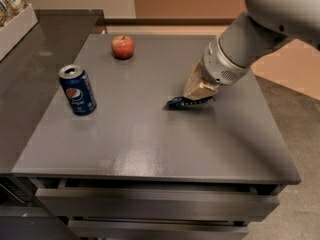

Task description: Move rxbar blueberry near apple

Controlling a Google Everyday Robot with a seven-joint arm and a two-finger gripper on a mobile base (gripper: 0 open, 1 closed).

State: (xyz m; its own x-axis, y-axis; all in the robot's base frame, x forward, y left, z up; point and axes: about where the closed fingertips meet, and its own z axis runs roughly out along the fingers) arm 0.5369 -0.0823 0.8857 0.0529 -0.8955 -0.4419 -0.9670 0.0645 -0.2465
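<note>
I should release the rxbar blueberry on the bare grey table, diagonally (169,88) in front of the red apple.
The rxbar blueberry (181,102), a thin dark-blue wrapper, is right of the grey table's middle, seen nearly edge-on and tilted. My gripper (198,96), with tan fingers (200,86), comes down from the upper right and is shut on the bar's right end. The bar seems lifted slightly off the table (150,144). The red apple (123,47) sits at the table's far left, well apart from the bar, up and to the left of it.
An upright blue Pepsi can (77,90) stands at the table's left side. A darker counter (30,84) adjoins on the left, with a white bin (15,24) of packets at its back. Drawers sit below the table's front edge.
</note>
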